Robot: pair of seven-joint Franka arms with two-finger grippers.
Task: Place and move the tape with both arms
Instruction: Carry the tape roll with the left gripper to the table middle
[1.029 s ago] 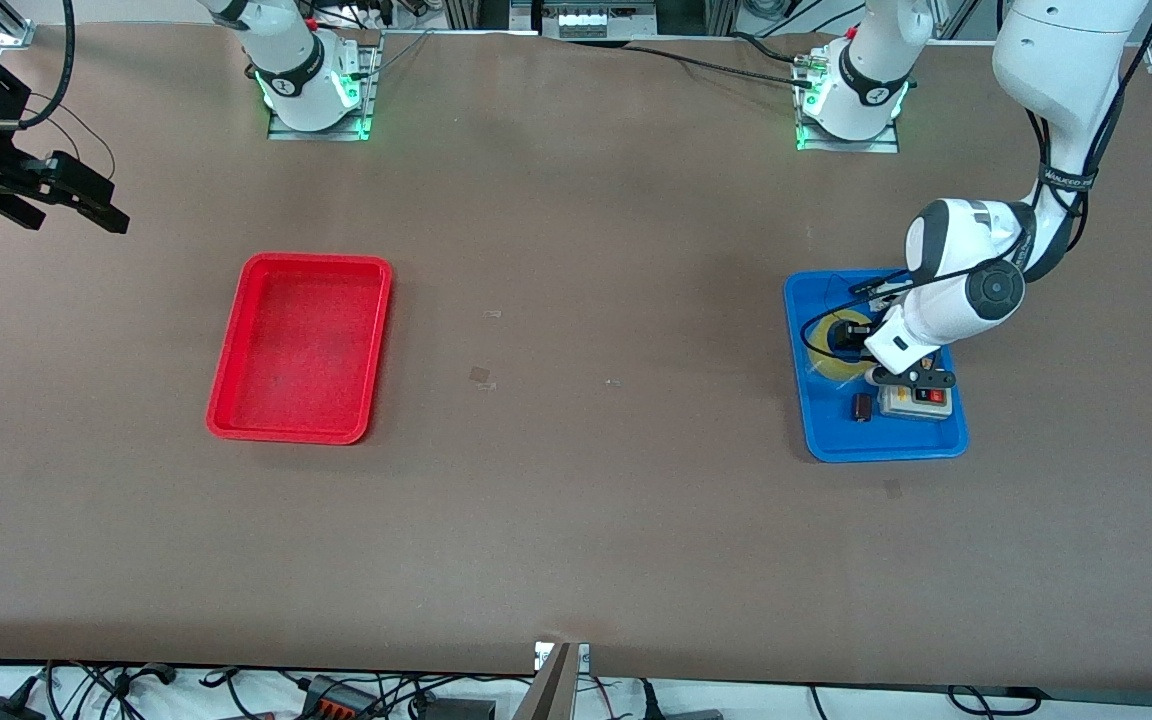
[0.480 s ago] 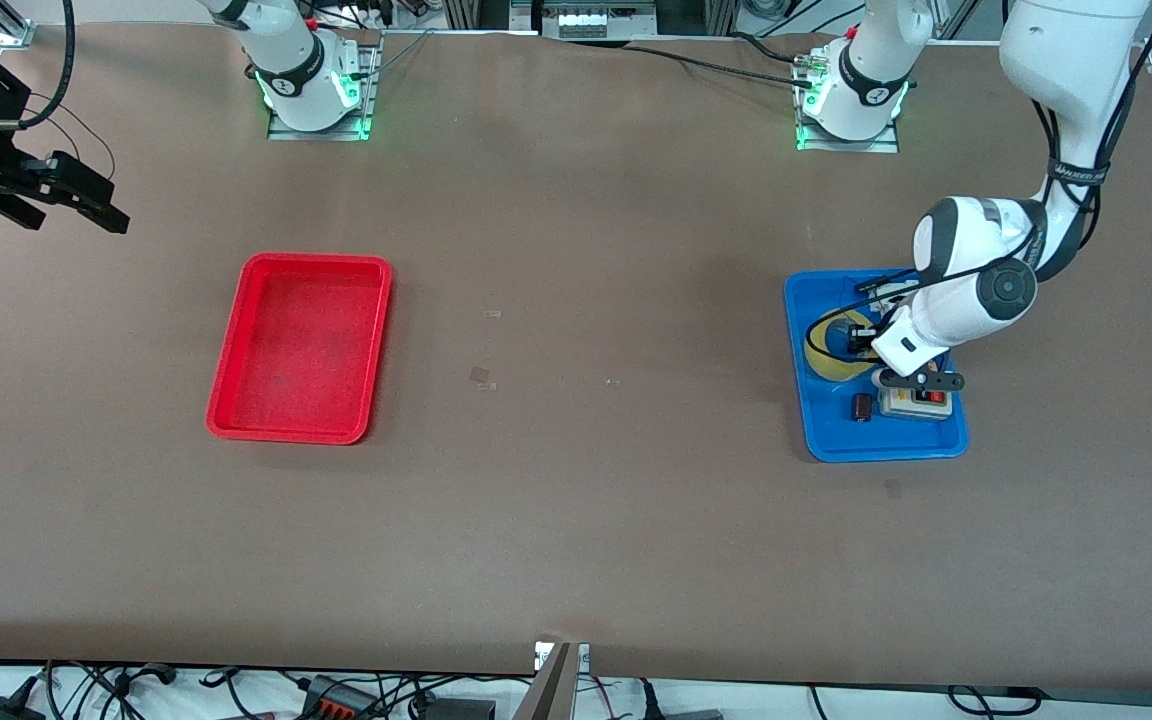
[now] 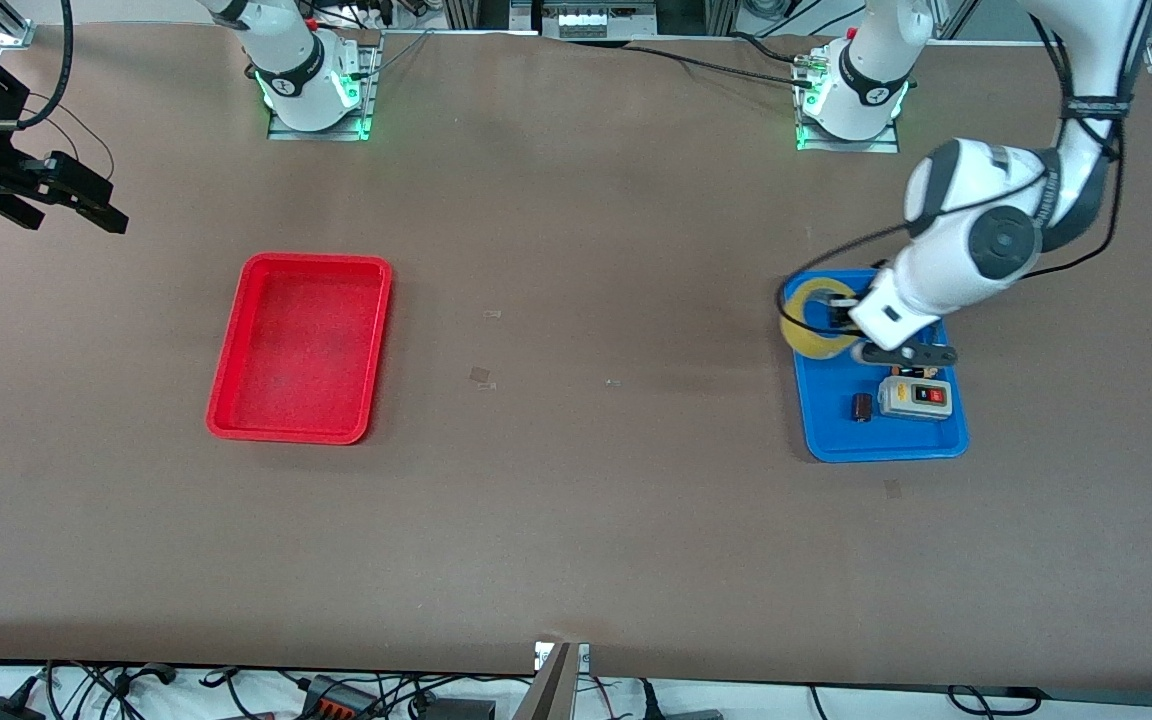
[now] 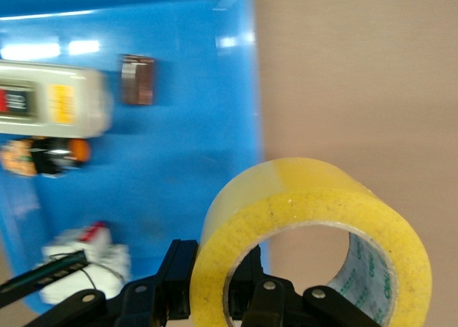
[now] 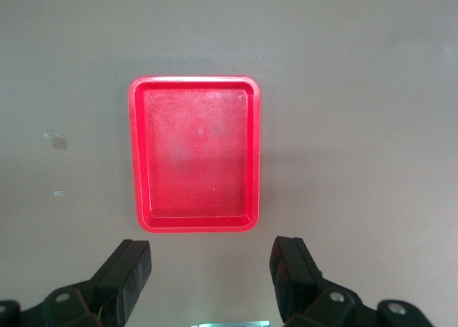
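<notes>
I need to let go of the tape with my left gripper between the trays, on the table [image 3: 545, 325] next to the small tape scraps.
The tape [image 3: 809, 330], a yellow-tan ring, hangs in my left gripper [image 3: 839, 322] over the edge of the blue tray [image 3: 831, 425]. In the left wrist view the left gripper [image 4: 215, 284] pinches the wall of the tape [image 4: 315, 212], one finger outside the ring and one inside the hole. My right gripper [image 3: 61, 195] waits open and empty, high over the table's right-arm end; in the right wrist view it [image 5: 211, 280] looks down at the red tray [image 5: 195, 153].
In the blue tray lie a grey switch box [image 3: 916, 398] with red and black buttons and a small dark block [image 3: 863, 407]. The red tray [image 3: 301, 345] stands empty toward the right arm's end. Small tape scraps [image 3: 481, 376] mark the table's middle.
My left gripper has lifted the tape out of the blue tray and carried it up and toward the tray's edge. The right arm has not moved.
</notes>
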